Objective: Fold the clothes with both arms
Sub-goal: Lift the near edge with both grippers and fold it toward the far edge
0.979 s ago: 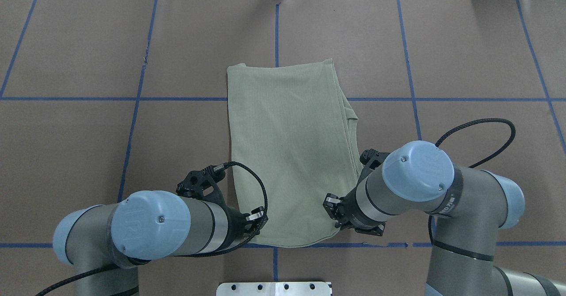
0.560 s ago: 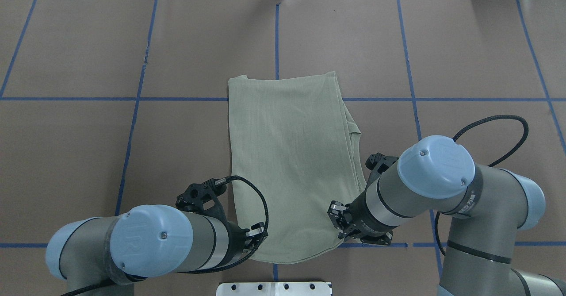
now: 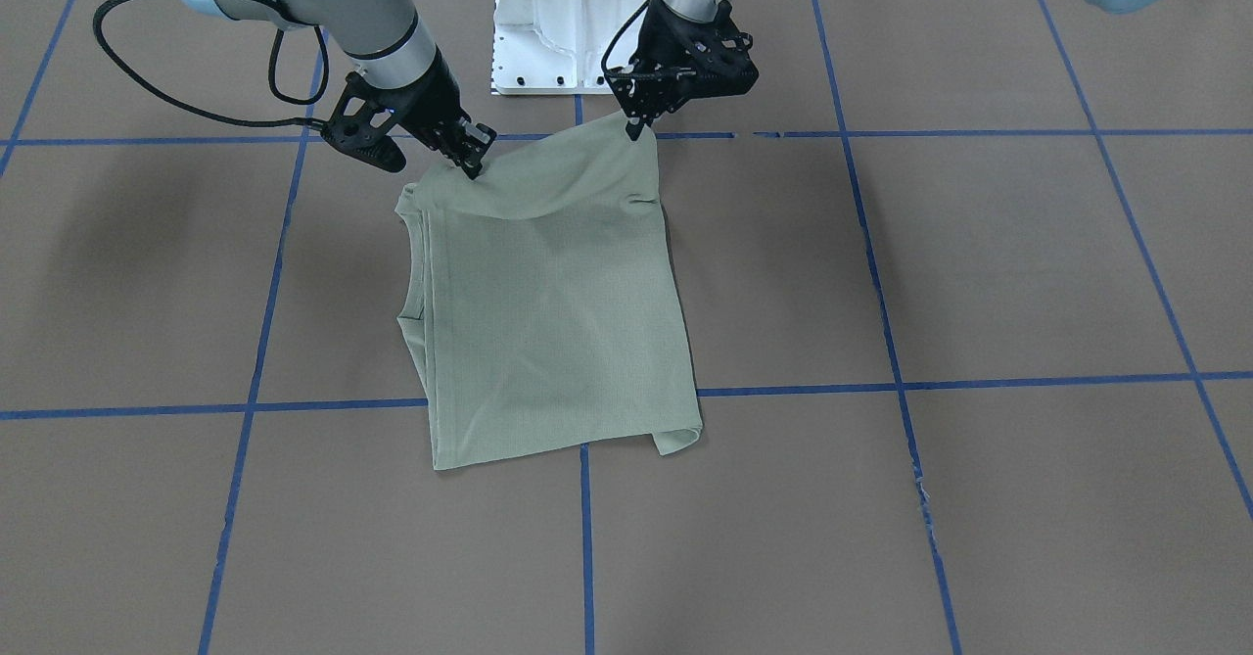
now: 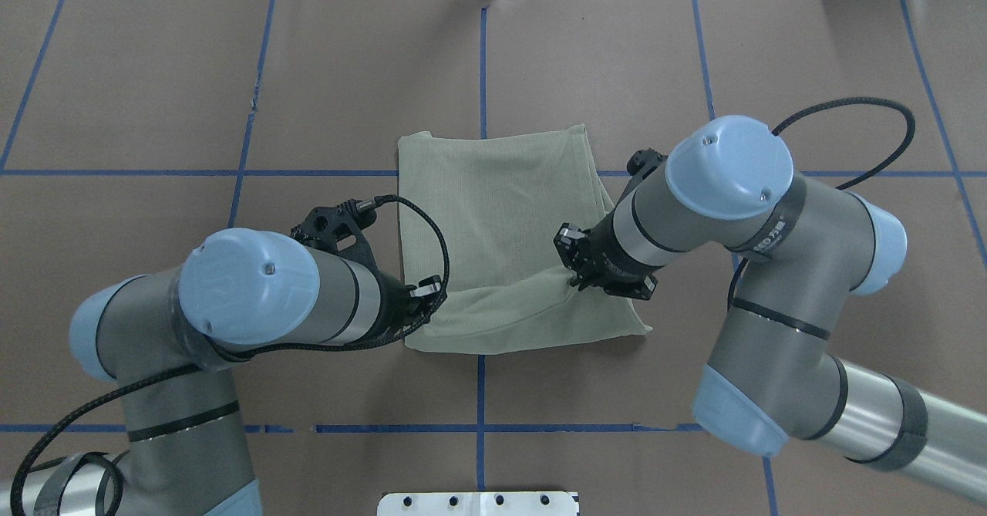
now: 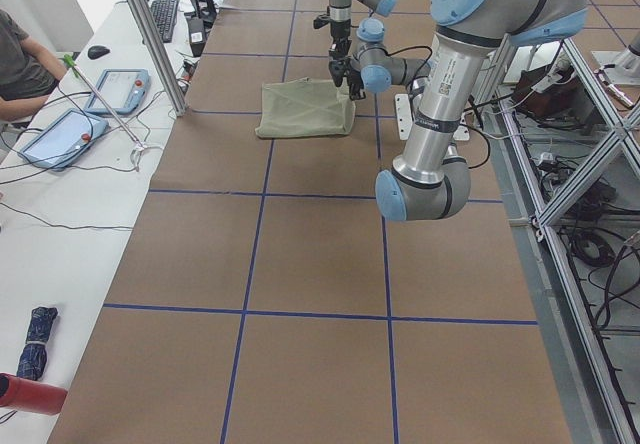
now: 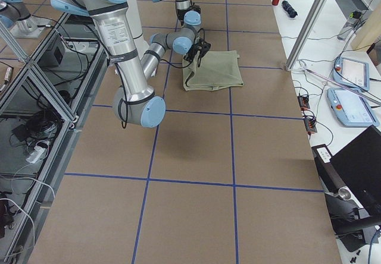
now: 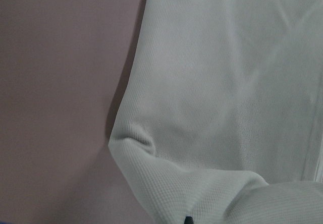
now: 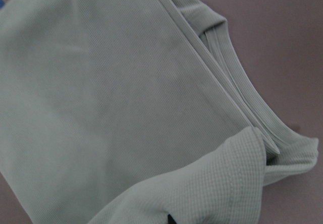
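Note:
I need to use my left gripper to release the shirt's lifted hem on the far corner (image 3: 688,422) beside the small turned-up flap.
The sage-green shirt (image 4: 501,207) lies folded into a broad rectangle at the table's centre, and it also shows in the front view (image 3: 548,322). Its near hem is lifted and doubled forward over the body. My left gripper (image 4: 430,291) is shut on the hem's left corner, seen at the right in the front view (image 3: 634,126). My right gripper (image 4: 574,278) is shut on the hem's right corner, seen at the left in the front view (image 3: 475,167). Both wrist views show ribbed cloth (image 7: 212,108) (image 8: 101,108) draped under the fingertips. The logo and tag are hidden.
The brown table cover (image 4: 154,76) carries a grid of blue tape lines. The white base plate (image 4: 478,503) sits at the near edge behind the arms. A side bench with tablets (image 5: 60,129) and a seated operator lies beyond the far edge.
Both grippers have moved away from the robot base and risen, carrying the near hem with them. The hem now folds forward over the shirt's body.

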Controlling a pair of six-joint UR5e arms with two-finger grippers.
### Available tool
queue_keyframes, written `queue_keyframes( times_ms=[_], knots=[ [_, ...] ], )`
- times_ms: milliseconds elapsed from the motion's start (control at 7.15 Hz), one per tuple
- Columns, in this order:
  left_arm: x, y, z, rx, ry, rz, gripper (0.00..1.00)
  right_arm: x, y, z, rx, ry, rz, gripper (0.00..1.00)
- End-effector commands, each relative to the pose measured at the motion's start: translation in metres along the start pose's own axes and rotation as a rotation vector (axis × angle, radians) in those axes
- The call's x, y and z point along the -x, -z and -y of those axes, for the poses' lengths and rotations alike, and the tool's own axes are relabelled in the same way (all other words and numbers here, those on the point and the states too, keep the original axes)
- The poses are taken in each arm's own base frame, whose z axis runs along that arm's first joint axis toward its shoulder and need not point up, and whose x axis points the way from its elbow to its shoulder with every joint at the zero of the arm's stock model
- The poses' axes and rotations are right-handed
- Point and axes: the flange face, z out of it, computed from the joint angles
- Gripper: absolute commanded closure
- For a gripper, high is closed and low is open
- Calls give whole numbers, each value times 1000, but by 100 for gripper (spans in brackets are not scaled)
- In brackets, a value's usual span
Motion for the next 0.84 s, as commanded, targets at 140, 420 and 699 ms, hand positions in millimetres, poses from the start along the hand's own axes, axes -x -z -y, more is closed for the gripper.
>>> queue_keyframes(
  times_ms=[140, 420, 699],
  knots=[
    [-33, -10, 61, -88, 30, -14, 100, 75, -11, 76, -92, -40, -12, 100],
    [-45, -29, 95, -128, 52, -12, 100, 85, -17, 109, -120, -78, -36, 100],
    [-47, -49, 124, -158, 48, -14, 100, 88, -40, 128, -124, -83, -39, 100]
  ],
)
